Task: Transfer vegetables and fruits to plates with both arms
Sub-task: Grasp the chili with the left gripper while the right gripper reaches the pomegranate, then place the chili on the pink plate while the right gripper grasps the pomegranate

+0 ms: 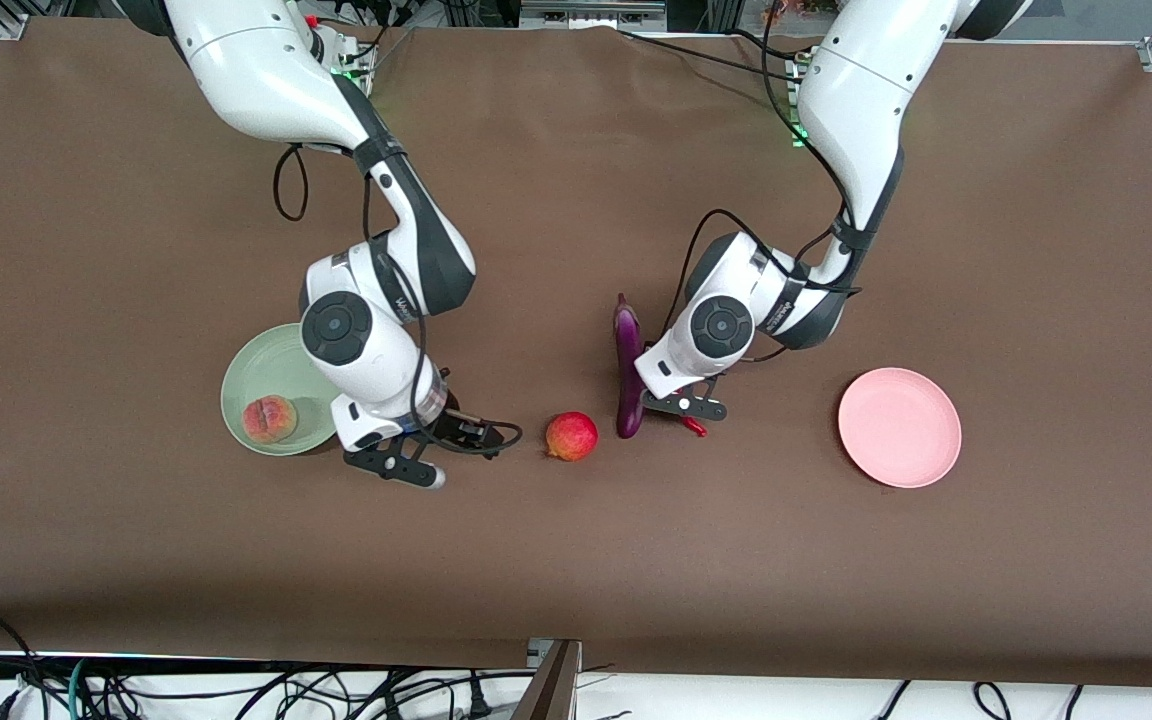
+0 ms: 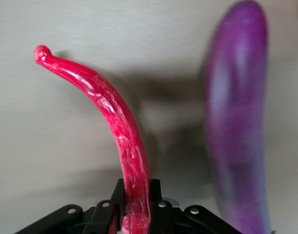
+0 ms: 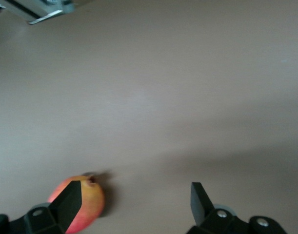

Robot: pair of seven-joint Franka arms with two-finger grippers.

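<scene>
Next, my left gripper lets go of the red chili pepper on the pink plate's side (image 1: 881,452) that faces toward the purple eggplant.
My left gripper (image 1: 688,408) is shut on the red chili pepper (image 2: 120,141), low at the table beside the purple eggplant (image 1: 627,362); only the chili's tip (image 1: 696,427) shows in the front view. The eggplant (image 2: 239,122) lies right next to it. My right gripper (image 1: 398,466) is open and empty, just off the green plate (image 1: 266,362), which holds the peach (image 1: 269,419). The red-yellow apple-like fruit (image 1: 572,436) lies between the two grippers; it shows beside one right finger in the right wrist view (image 3: 88,202). The pink plate (image 1: 899,427) is bare toward the left arm's end.
Brown cloth covers the table. Cables hang along the table's near edge (image 1: 336,690).
</scene>
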